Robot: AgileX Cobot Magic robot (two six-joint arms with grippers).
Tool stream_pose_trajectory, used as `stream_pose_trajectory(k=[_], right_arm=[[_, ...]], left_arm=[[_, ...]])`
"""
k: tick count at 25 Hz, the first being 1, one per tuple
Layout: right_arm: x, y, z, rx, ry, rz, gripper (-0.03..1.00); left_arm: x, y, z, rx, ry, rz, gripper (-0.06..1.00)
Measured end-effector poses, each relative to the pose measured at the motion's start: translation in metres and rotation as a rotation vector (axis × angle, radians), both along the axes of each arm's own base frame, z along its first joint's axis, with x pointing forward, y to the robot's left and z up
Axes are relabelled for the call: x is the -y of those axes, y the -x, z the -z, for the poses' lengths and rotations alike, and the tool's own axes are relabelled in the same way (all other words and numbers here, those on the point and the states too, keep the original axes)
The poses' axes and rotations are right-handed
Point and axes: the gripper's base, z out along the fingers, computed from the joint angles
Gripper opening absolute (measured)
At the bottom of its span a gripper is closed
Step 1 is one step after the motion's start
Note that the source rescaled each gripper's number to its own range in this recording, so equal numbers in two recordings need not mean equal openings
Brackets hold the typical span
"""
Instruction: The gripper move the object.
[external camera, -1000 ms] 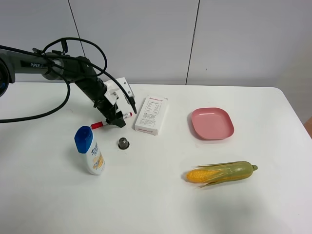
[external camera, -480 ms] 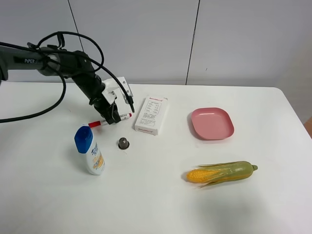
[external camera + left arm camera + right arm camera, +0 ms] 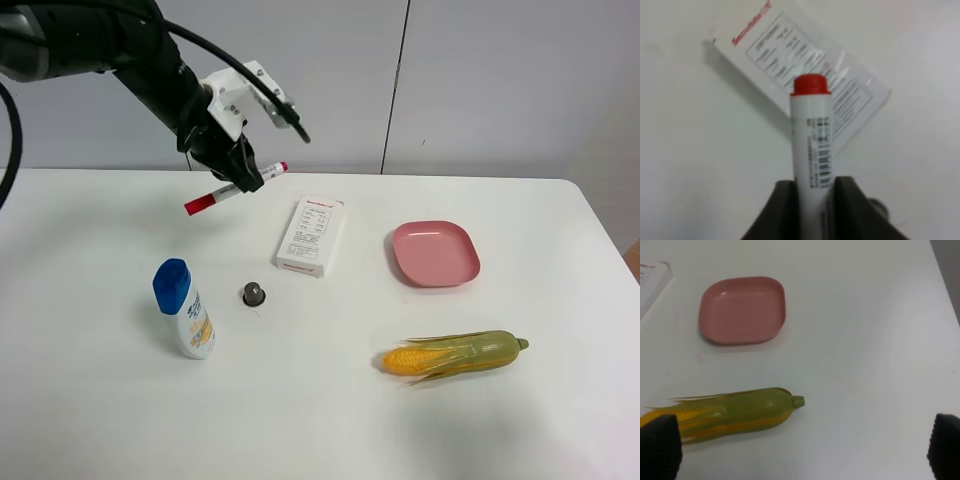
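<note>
My left gripper should release the white marker pen on the table (image 3: 350, 301) between the white box and the corn.
My left gripper (image 3: 240, 178) is shut on the white marker pen (image 3: 232, 188), which has a red cap at its lower left and a small red end at its upper right. It holds the pen tilted, well above the table, left of the white printed box (image 3: 311, 236). In the left wrist view the pen (image 3: 812, 150) sticks out from between the two black fingers (image 3: 778, 212), with the box (image 3: 805, 75) below it on the table. My right gripper's fingertips (image 3: 658, 447) show only at the wrist view's corners, wide apart, with nothing between them.
A blue-capped lotion bottle (image 3: 184, 309) and a small dark capsule (image 3: 254, 294) lie at the left front. A pink plate (image 3: 433, 252) sits right of the box, and an ear of corn (image 3: 455, 354) lies in front of it.
My left gripper has lifted the pen off the table, rising and moving back. The other things have not moved.
</note>
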Motion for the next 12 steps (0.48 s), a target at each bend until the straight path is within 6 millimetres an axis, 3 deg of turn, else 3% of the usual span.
stream_pose_trajectory(k=[6,12], right_arm=[[0.0,0.0,0.0,0.0,0.0,0.0,1.0],[0.0,0.0,0.0,0.0,0.0,0.0,1.0]], left_arm=[[0.056,0.035,-0.021,-0.142,0.103,-0.152,0.01],[0.084,0.05,-0.017,-0.243,0.177,-0.434,0.01]])
